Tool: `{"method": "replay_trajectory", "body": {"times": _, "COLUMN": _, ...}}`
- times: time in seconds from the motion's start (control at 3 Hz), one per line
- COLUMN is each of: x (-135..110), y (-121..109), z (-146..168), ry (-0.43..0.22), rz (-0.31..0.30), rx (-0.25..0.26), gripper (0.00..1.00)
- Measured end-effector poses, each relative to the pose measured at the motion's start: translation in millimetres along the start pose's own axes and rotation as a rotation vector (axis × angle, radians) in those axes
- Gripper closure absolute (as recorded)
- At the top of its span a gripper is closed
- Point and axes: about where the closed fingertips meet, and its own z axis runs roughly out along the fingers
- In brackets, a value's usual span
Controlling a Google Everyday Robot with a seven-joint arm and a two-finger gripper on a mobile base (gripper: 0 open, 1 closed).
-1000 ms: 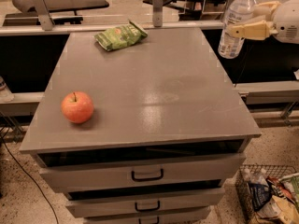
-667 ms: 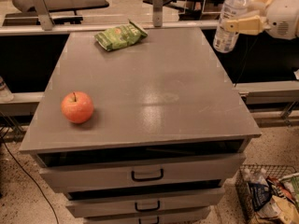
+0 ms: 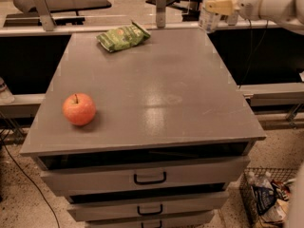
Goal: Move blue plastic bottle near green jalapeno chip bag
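Next, I should carry the plastic bottle over and lower it beside the chip bag, in front of the grey post (image 3: 160,42); it's too early to open my gripper.
The plastic bottle (image 3: 209,13) is a clear bottle with a white label, held in the air above the far right corner of the grey cabinet top (image 3: 156,84); its cap is cut off by the top edge. My gripper (image 3: 219,6) is shut on the bottle, with the white arm coming in from the upper right. The green jalapeno chip bag (image 3: 123,36) lies flat near the far edge of the top, left of the middle and well to the left of the bottle.
A red-orange apple (image 3: 79,109) sits at the near left of the top. Drawers with black handles (image 3: 149,178) are below. A grey post (image 3: 161,6) stands behind the far edge. A wire basket (image 3: 266,198) with items stands on the floor at the right.
The gripper has carried the bottle up and to the left, from beside the right edge of the cabinet to above its far right corner. The bag and apple have not moved.
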Motion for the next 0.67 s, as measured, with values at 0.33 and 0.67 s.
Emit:
{"method": "replay_trajectory", "body": {"times": 0.33, "x": 0, "y": 5, "z": 54, "ry": 0.021, "rz": 0.014, "rx": 0.004, "gripper": 1.00}}
{"method": "replay_trajectory", "body": {"times": 0.67, "x": 10, "y": 11, "z": 85, "ry": 0.073, "rz": 0.009, "rx": 0.023, "gripper": 1.00}}
